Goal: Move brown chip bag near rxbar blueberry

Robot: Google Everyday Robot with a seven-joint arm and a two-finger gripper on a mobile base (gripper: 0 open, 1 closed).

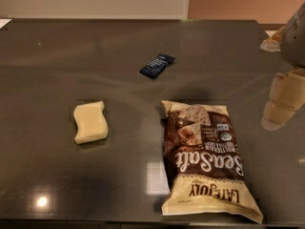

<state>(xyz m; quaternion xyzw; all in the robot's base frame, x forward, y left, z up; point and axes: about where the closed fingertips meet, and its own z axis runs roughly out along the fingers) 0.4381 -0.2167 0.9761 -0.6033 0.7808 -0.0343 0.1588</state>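
Observation:
The robot's gripper needs to close on the far cream end (203,110) of the brown chip bag, the end that is nearer the rxbar blueberry.
The brown chip bag (206,156) lies flat on the dark table (95,46), right of centre near the front edge, with "Sea Salt" lettering across its dark middle and cream ends. The rxbar blueberry (157,65) is a small navy wrapper lying farther back, up and to the left of the bag, with a clear gap between them. My gripper (280,106) hangs at the right edge of the view, above the table, to the right of the bag's upper end and not touching it.
A pale yellow wavy sponge (90,122) lies on the left half of the table. The table's front edge runs just below the bag.

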